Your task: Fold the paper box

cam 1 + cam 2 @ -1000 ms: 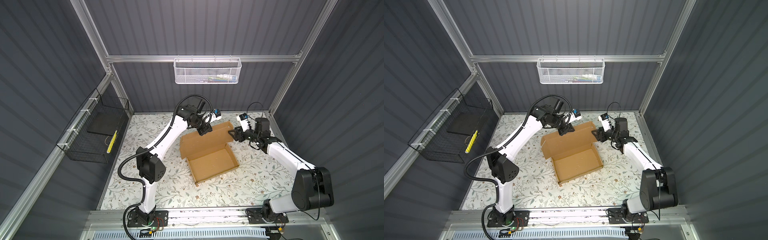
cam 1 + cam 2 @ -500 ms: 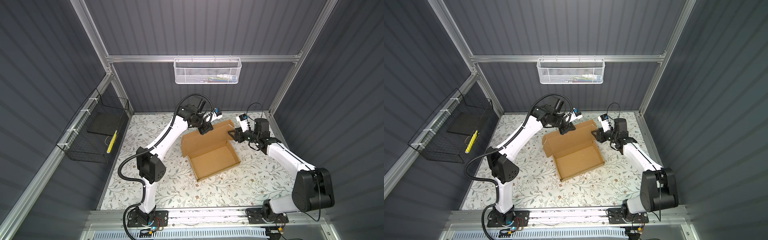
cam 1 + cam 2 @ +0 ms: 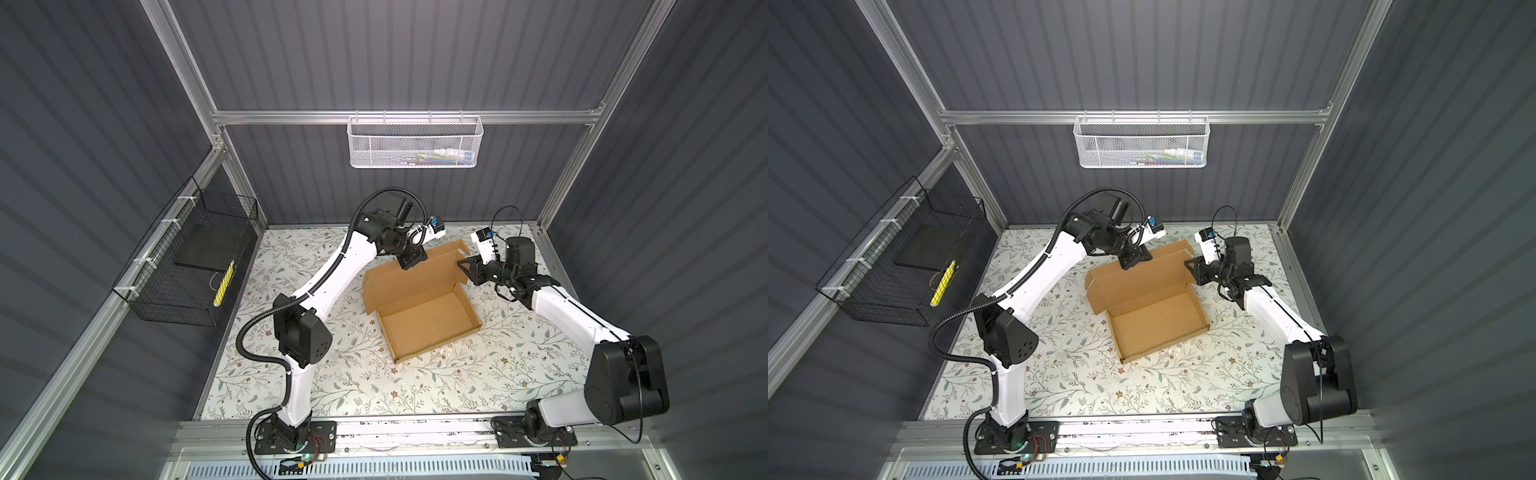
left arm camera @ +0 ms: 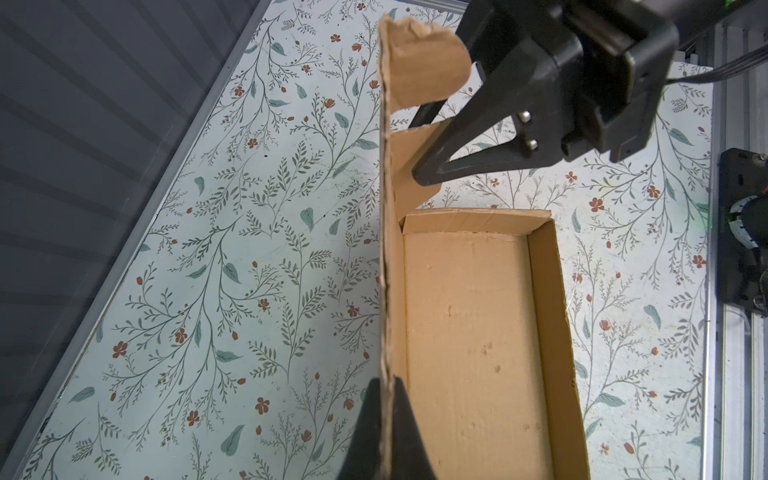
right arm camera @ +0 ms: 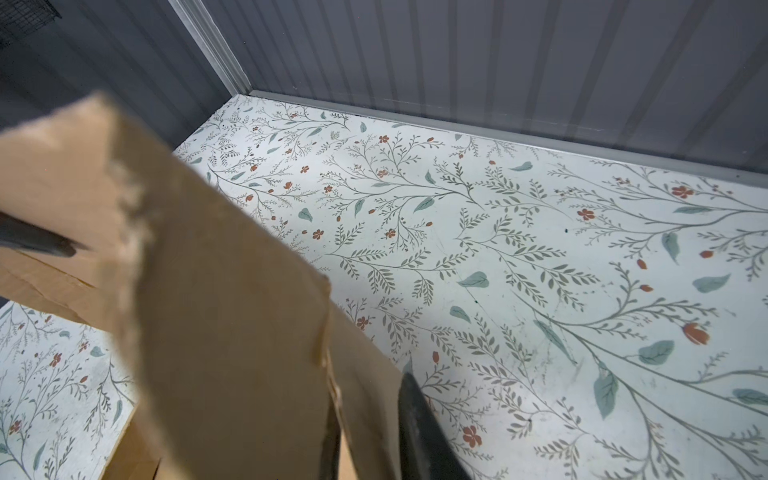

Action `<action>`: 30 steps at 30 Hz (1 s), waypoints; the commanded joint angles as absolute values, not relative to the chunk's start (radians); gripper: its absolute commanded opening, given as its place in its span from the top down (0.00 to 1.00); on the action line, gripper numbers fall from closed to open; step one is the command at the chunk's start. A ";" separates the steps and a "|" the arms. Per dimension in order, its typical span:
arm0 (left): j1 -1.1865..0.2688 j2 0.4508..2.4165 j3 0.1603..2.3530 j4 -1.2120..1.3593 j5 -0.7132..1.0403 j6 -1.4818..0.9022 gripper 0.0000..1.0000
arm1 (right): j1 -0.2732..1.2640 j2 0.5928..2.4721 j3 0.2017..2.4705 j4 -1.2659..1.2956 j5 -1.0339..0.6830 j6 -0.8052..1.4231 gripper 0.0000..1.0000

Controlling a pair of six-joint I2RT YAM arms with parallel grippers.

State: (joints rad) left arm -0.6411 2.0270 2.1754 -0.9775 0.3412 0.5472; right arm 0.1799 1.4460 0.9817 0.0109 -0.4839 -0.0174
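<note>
The lid's free side flap is splayed open while my left gripper pinches the top edge, so my left gripper will let go of the edge and take that flap [image 3: 369,294].
The paper box [image 3: 428,320] [image 3: 1154,324] is a brown cardboard tray on the floral table, with its lid [image 3: 411,278] standing up along the far side. My left gripper [image 3: 409,264] [image 3: 1128,262] [image 4: 386,380] is shut on the lid's top edge, one finger on each face. My right gripper [image 3: 461,266] [image 3: 1187,264] [image 5: 368,390] is at the lid's right end. Its fingers straddle the small side flap [image 4: 405,158] [image 5: 365,399], which slants across a narrow gap between the jaws. A rounded tab [image 4: 424,66] juts from the lid's far corner.
A white mesh basket [image 3: 411,143] hangs on the back wall above the box. A black wire basket [image 3: 187,266] hangs on the left wall. The back wall stands well behind the lid, with bare table between them. The arm bases sit on the front rail [image 3: 374,428].
My right gripper's jaws have narrowed around the lid's side flap. The left gripper has kept its hold on the lid edge, and the box has barely shifted.
</note>
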 commanded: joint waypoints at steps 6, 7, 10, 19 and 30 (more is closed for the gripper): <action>-0.646 2.021 2.166 -0.959 0.336 0.527 0.92 | 0.193 1.413 0.939 0.062 -0.421 -0.003 0.81; -0.646 2.019 2.165 -0.957 0.303 0.525 0.90 | 0.195 1.411 0.936 0.065 -0.417 -0.002 0.82; -0.646 2.017 2.165 -0.953 0.290 0.517 0.83 | 0.199 1.410 0.930 0.070 -0.409 -0.002 0.84; -0.646 1.999 2.155 -0.915 0.237 0.474 0.64 | 0.209 1.392 0.901 0.090 -0.385 0.000 0.87; -0.546 1.799 1.944 -0.670 0.059 0.178 0.57 | 0.228 1.373 0.884 0.094 -0.346 0.000 0.89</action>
